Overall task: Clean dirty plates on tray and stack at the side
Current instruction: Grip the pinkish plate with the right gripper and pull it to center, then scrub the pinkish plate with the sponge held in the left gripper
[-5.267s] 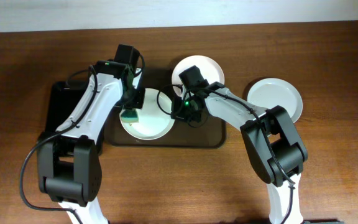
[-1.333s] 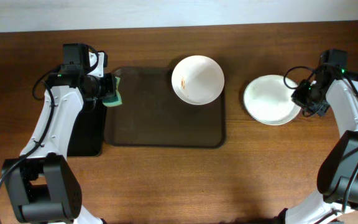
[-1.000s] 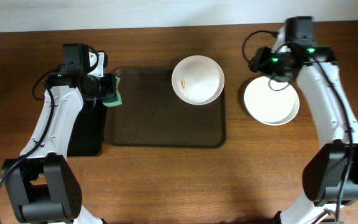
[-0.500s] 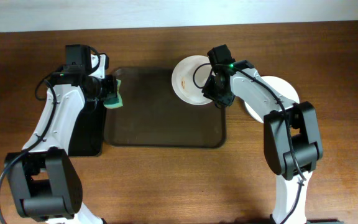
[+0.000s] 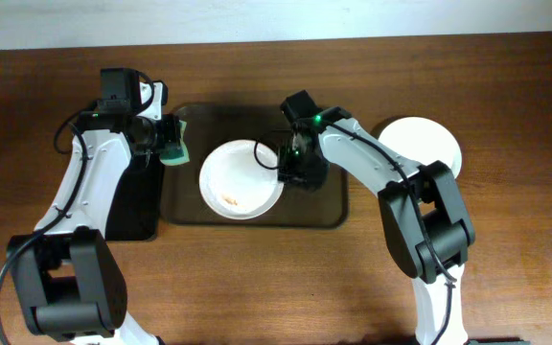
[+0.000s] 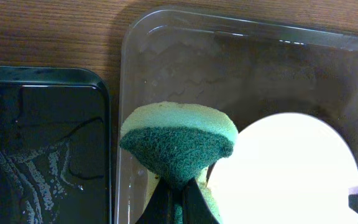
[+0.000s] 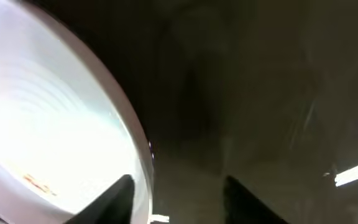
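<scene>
Next, my right gripper pinches the plate's rim (image 5: 279, 190) and steadies the plate for my left gripper's sponge, since the plate has an orange smear and its rim is loose.
A white plate (image 5: 241, 179) with a small orange smear lies in the middle-left of the dark brown tray (image 5: 314, 216). My right gripper (image 5: 290, 170) is open at the plate's right rim. In the right wrist view one finger (image 7: 120, 196) lies over the plate (image 7: 42, 137) and the other over the tray floor (image 7: 260, 93), the gripper (image 7: 178, 182) straddling the rim. My left gripper (image 5: 166, 142) is shut on a green sponge (image 5: 174, 144) above the tray's left edge. The left wrist view shows the sponge (image 6: 179, 140) in the gripper (image 6: 179, 190), beside the plate (image 6: 291, 171).
A stack of clean white plates (image 5: 427, 144) sits on the table right of the tray. A smaller black tray (image 5: 127, 206) lies left of the brown tray, wet in the left wrist view (image 6: 42, 143).
My right arm swung from the clean stack to the tray. The smeared plate moved from the tray's far right corner to its middle-left. The left arm moved up and to the left with the sponge.
</scene>
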